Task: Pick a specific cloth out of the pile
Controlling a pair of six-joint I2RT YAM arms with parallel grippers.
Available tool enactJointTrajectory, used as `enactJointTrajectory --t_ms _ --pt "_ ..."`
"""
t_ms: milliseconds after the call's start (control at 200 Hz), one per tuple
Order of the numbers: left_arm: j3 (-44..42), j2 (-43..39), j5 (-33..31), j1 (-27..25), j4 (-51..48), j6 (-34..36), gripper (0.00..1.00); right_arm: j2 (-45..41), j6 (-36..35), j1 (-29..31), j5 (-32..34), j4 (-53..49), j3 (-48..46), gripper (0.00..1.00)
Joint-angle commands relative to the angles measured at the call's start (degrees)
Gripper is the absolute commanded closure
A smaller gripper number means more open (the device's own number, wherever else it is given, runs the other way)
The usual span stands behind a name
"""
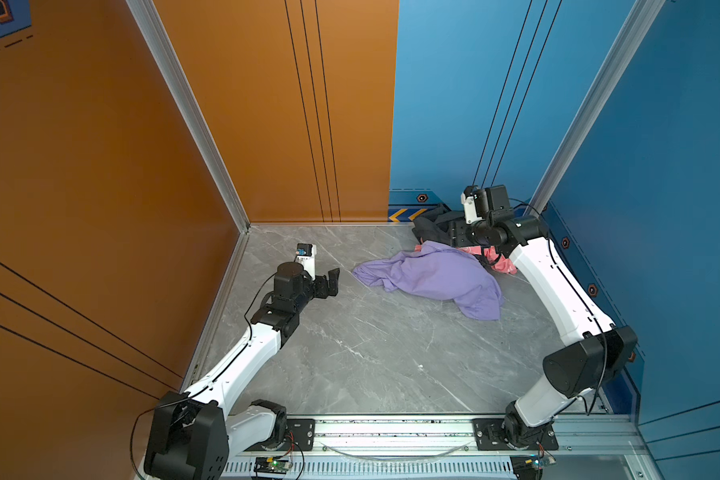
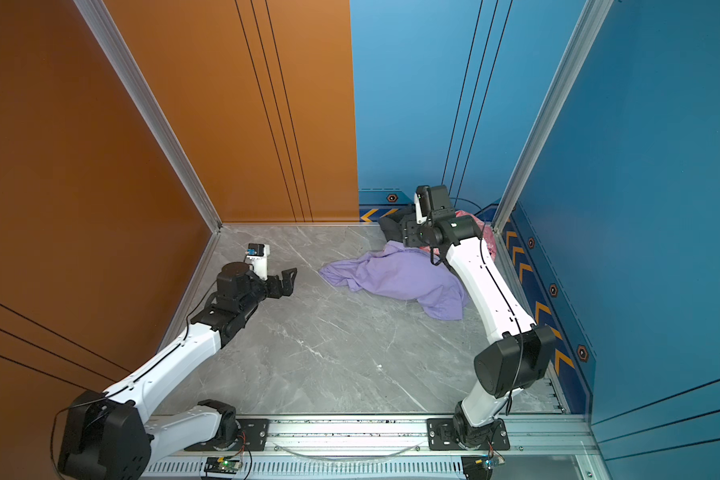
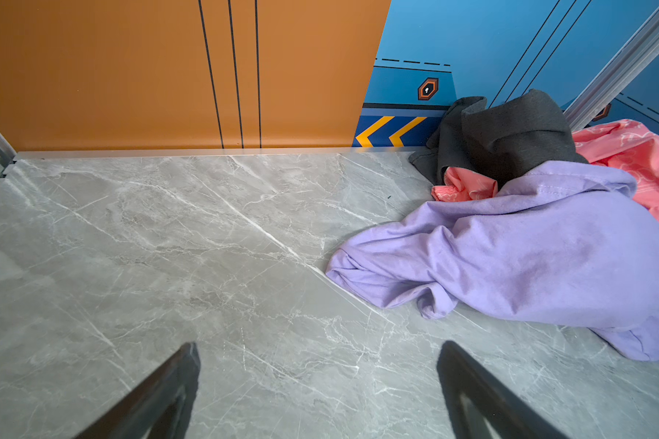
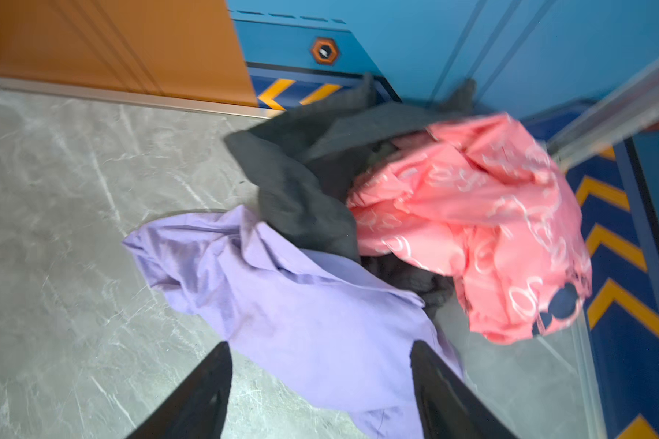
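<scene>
The right end of the lilac cloth lies free on the table, and my right gripper should close on it next, then pass it to my left gripper.
The cloth (image 1: pixel 433 278) (image 2: pixel 395 278) is a lilac garment lying crumpled on the grey marble table, right of middle. Its far end touches the pile in the back right corner: a dark grey garment (image 4: pixel 293 182) (image 3: pixel 510 133) and a pink printed one (image 4: pixel 472 213) (image 3: pixel 632 152). My right gripper (image 4: pixel 320 345) (image 2: pixel 408 235) hangs open above the cloth's (image 4: pixel 301 304) far end, nothing between its fingers; that view is blurred. Out to the left, my left gripper (image 3: pixel 318 347) (image 1: pixel 329 282) stands wide open over bare table, well short of the cloth (image 3: pixel 529 247).
The pile sits against the blue back wall (image 1: pixel 454 124) and an aluminium corner post (image 1: pixel 578 124). An orange wall (image 1: pixel 267 124) closes the back left. The blue side wall (image 2: pixel 661 208) runs close beside the right arm. Both arm bases sit on a metal rail (image 1: pixel 391 428) at the front.
</scene>
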Motion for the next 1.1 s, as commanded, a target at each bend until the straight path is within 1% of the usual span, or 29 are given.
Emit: enactJointTrajectory --t_ms 0,135,220,315,445,621,731,816,941,1096 --pt "0.8 0.7 0.7 -0.5 1.3 1.3 0.02 -5.7 16.7 -7.3 -2.5 7.1 -11.1 0.26" --pt "0.8 1.1 1.1 -0.5 1.3 1.3 0.02 -12.7 30.3 -16.0 -8.0 18.3 -27.4 0.27" --pt "0.7 1.2 1.2 -0.5 1.4 1.3 0.02 -15.6 37.0 -20.2 -9.4 22.5 -35.4 0.27" --pt "0.6 1.5 1.3 -0.6 1.7 1.3 0.02 -17.3 42.1 -23.9 -11.6 26.4 -42.7 0.27" --pt "0.7 2.1 1.4 -0.5 2.4 1.2 0.02 -17.8 47.3 -27.1 -14.3 31.1 -50.0 0.28" --pt "1.1 2.8 1.7 -0.5 2.7 1.1 0.02 -16.6 50.0 -28.2 -15.6 34.0 -55.0 0.29" --pt "1.0 2.8 1.8 -0.4 2.7 1.1 0.02 -14.8 51.6 -28.4 -16.8 37.7 -57.4 0.3" --pt "0.8 2.8 1.8 -0.5 2.7 1.0 0.02 -12.8 53.0 -28.4 -18.4 41.0 -58.2 0.33" --pt "0.7 2.7 1.8 -0.4 2.7 1.1 0.02 -9.3 55.6 -28.4 -20.7 45.5 -58.3 0.33" --pt "0.7 2.4 1.8 -0.3 2.7 1.1 0.02 -6.2 56.3 -27.8 -20.4 47.6 -56.9 0.34"
